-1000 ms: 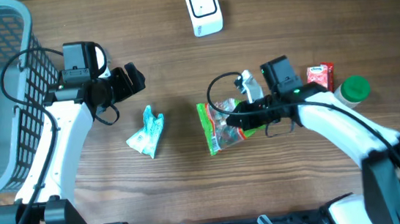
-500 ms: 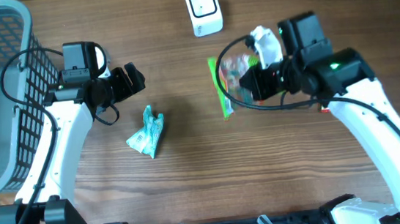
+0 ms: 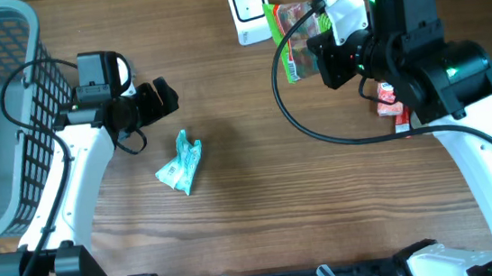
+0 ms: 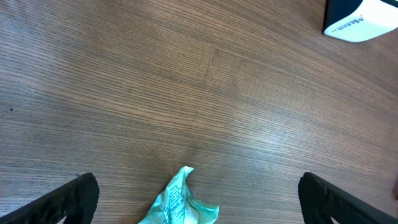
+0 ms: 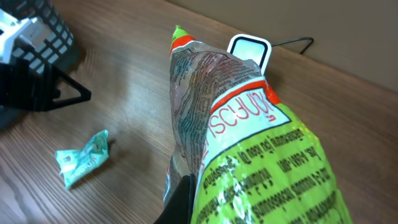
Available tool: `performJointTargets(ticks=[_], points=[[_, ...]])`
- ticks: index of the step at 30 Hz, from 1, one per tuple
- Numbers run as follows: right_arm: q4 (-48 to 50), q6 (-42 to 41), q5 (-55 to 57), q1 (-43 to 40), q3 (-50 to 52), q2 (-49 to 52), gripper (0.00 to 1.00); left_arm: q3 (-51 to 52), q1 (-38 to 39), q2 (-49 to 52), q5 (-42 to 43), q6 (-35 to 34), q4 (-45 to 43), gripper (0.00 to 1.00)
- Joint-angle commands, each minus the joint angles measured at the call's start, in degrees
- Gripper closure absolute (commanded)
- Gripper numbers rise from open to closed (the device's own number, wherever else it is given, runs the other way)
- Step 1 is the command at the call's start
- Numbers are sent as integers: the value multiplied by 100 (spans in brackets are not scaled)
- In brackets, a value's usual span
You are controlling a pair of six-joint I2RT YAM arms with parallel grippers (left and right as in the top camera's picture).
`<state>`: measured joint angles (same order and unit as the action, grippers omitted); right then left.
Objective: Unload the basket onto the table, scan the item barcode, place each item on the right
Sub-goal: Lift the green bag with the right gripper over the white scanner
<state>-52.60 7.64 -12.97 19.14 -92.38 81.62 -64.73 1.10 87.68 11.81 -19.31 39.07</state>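
Next, I release the green and clear snack bag from my right gripper onto the table, partly over the red packet [image 3: 373, 99].
A green and clear snack bag [image 3: 294, 29] hangs in the air just right of the white barcode scanner [image 3: 250, 11] at the table's far edge. My right gripper [image 3: 327, 58] is shut on it. In the right wrist view the bag [image 5: 249, 137] fills the frame, its tip pointing toward the scanner [image 5: 250, 51], and one black finger [image 5: 183, 199] presses its side. My left gripper [image 3: 162, 96] stands open and empty over the left of the table. Its two fingers frame a crumpled teal packet [image 4: 177, 205] lying on the wood below.
A grey mesh basket [image 3: 34, 50] stands at the far left. The teal packet [image 3: 180, 162] lies mid-table. A red packet [image 3: 389, 101] shows partly under my right arm. The scanner's cable runs off the back edge.
My right arm has lifted the snack bag from the middle of the table and carried it up beside the scanner. The left arm has not moved.
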Motion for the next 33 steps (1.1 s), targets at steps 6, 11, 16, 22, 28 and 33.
performJointTargets(ticks=[6,11,16,22,28,33], points=[[-505,391,140,-2,-1928,933,96,15,-26,4,-15,111,0,0],[-846,704,756,164,-3744,2433,96,15,-26,4,-13,111,0,0],[328,1690,2448,820,-3812,3534,96,15,-26,4,-15,111,0,0],[2253,2852,5149,1438,-3805,4787,96,15,-26,4,-15,111,0,0],[3866,3794,6806,1574,-3803,5796,96,15,-26,4,-15,111,0,0],[3864,3399,6843,1596,-3801,6098,96,15,-26,4,-13,111,0,0]])
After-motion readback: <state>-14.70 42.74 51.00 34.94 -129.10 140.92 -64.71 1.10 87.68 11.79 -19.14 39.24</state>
